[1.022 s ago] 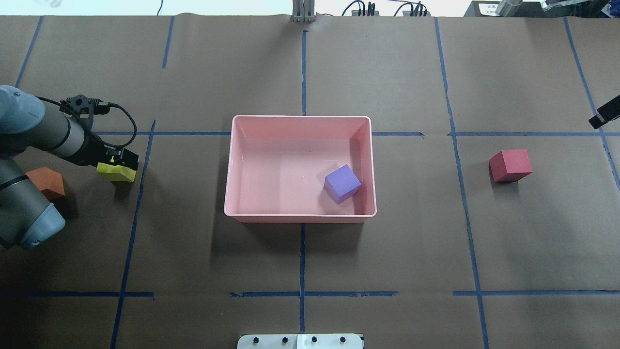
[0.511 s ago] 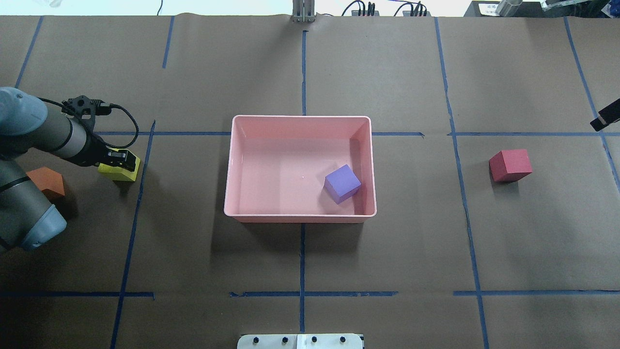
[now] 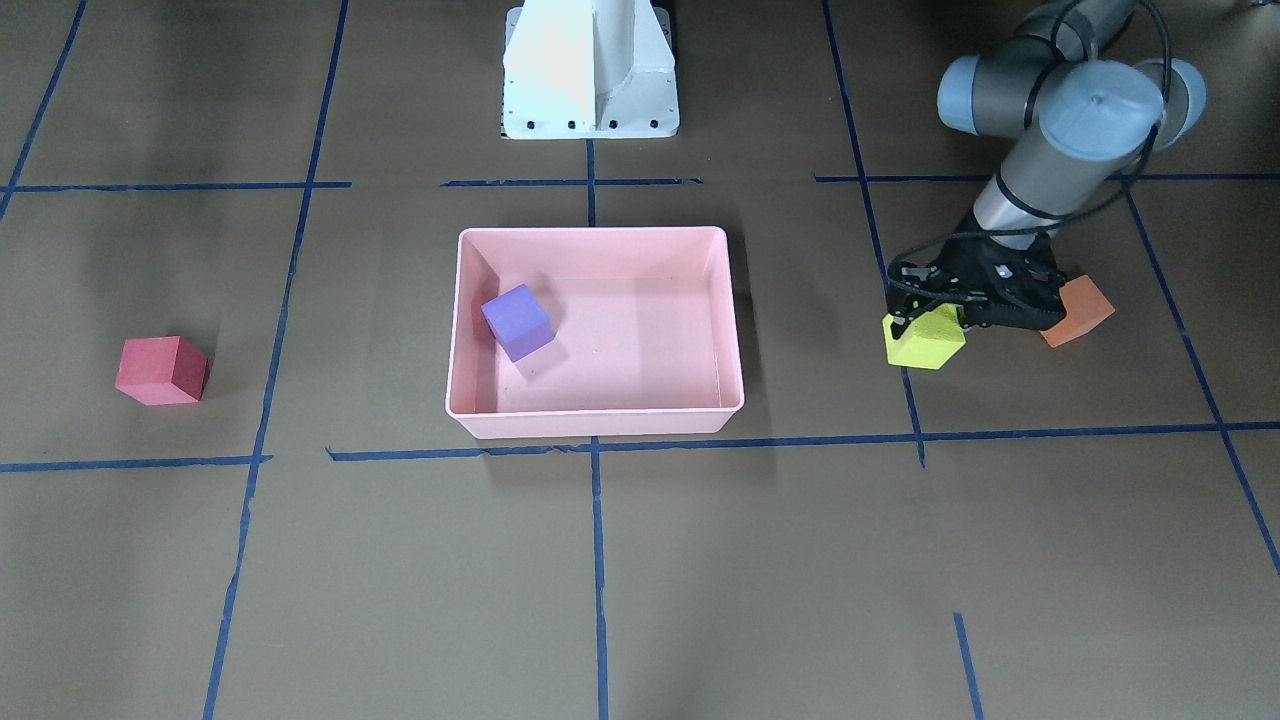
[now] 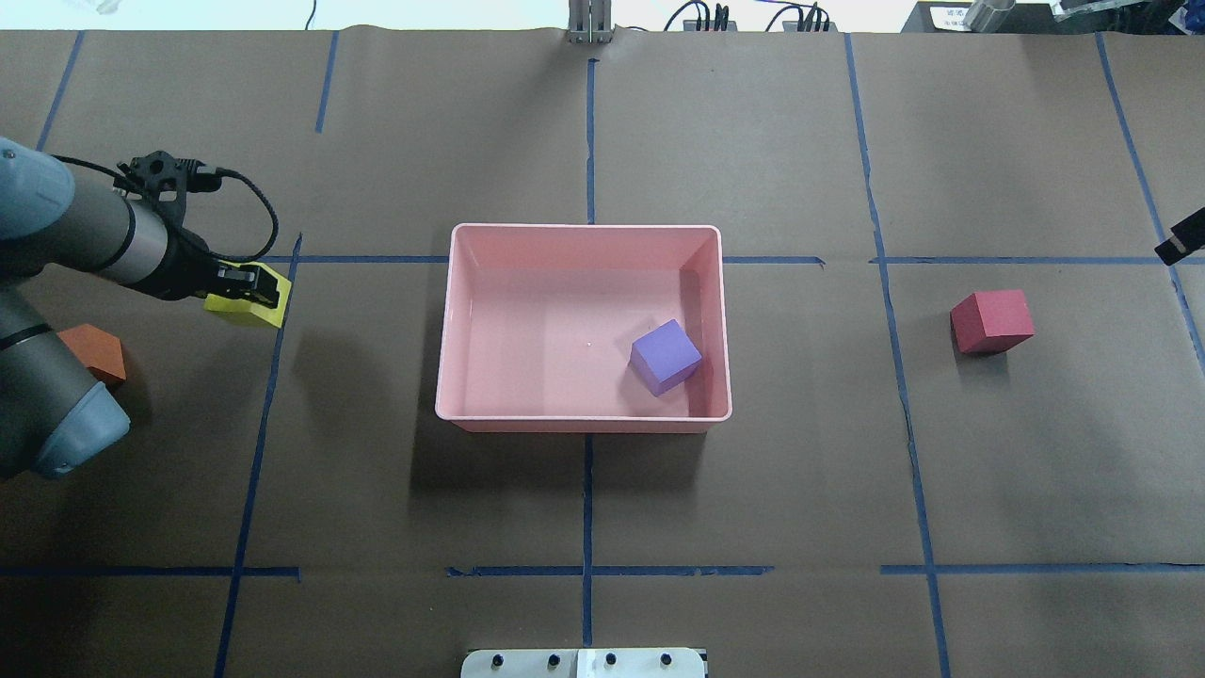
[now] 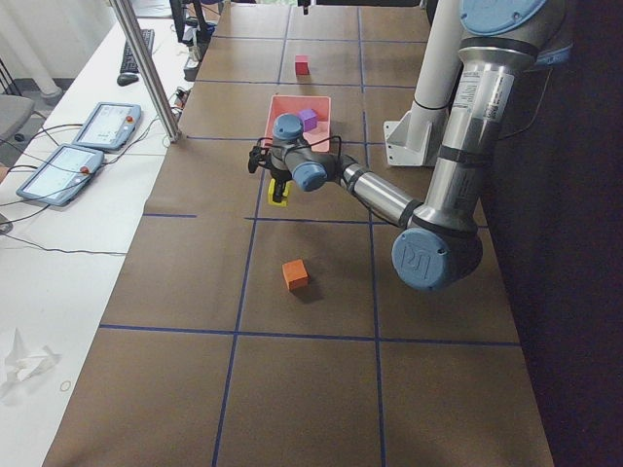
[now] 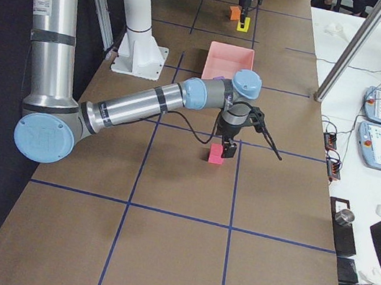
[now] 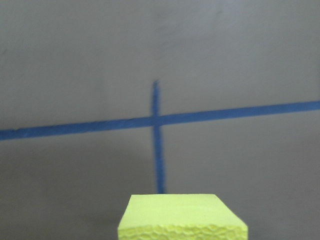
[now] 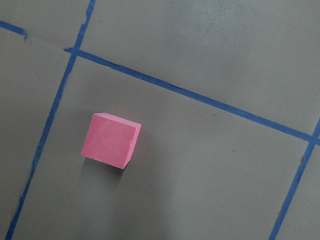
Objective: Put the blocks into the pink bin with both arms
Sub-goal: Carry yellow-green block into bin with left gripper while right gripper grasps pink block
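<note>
The next move for my right gripper is to go down to the upper part of the pink block (image 3: pixel 151 361) (image 8: pixel 111 140) on the table and close there.
My left gripper (image 4: pixel 241 288) is shut on the yellow-green block (image 4: pixel 249 299) and holds it just above the table, left of the pink bin (image 4: pixel 584 227). The block also shows in the front view (image 3: pixel 925 340) and the left wrist view (image 7: pixel 182 217). The purple block (image 4: pixel 666 356) lies inside the bin near its right wall. The orange block (image 4: pixel 94 350) sits on the table partly behind my left arm. The pink block (image 4: pixel 991 321) sits on the table far right. My right gripper (image 6: pixel 228 147) hangs above the pink block (image 8: pixel 110 140); I cannot tell if it is open.
The white pedestal base (image 3: pixel 590 70) stands at the robot's side of the table. Blue tape lines cross the brown paper. A metal post (image 5: pixel 146 68) and tablets (image 5: pixel 97 126) stand past the far edge. A black fingertip of my right gripper (image 4: pixel 1181 240) pokes in at the right edge.
My left gripper has lifted the yellow-green block off the table and carried it away from the robot and slightly toward the bin. The other blocks have not moved.
</note>
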You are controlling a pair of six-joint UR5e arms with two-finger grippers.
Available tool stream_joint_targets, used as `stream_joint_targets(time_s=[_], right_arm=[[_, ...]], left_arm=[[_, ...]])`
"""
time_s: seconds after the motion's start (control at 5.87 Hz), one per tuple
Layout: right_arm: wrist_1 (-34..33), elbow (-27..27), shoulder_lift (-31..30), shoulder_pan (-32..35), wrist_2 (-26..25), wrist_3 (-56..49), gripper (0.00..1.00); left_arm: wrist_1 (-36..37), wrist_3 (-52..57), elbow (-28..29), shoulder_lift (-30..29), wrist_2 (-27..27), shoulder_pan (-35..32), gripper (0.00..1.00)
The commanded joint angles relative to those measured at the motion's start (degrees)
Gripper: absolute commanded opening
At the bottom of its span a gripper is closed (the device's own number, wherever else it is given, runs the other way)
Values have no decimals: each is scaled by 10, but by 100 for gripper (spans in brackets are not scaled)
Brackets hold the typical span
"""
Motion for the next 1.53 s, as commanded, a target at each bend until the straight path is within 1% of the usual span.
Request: stream_joint_targets(time_s=[0.0, 0.17, 0.34, 0.51, 0.68, 0.85, 1.02, 1.19, 1.36], right_arm=[[36, -4, -24, 0, -3, 6, 100], [37, -14, -20, -1, -4, 8, 100], [37, -18, -16, -4, -3, 18, 100], [73, -23, -14, -28, -5, 68, 100], [184, -62, -14, -66, -12, 164, 100], [267, -99, -10, -102, -27, 239, 100], [284, -107, 0, -126, -46, 280, 100], [284, -110, 15, -145, -56, 319, 100], [285, -117, 23, -168, -83, 357, 100]], left_arm=[[154, -60, -54, -125, 1, 3, 47], [156, -129, -51, -167, 1, 30, 47], [156, -182, -31, -218, 28, 79, 47], [156, -210, -11, -232, 111, 140, 96], [156, -208, -10, -230, 184, 175, 100], [156, -206, -10, -227, 186, 178, 100], [156, -206, -11, -227, 186, 179, 100], [156, -206, -11, -227, 188, 184, 100], [155, -206, -11, -227, 188, 184, 100]])
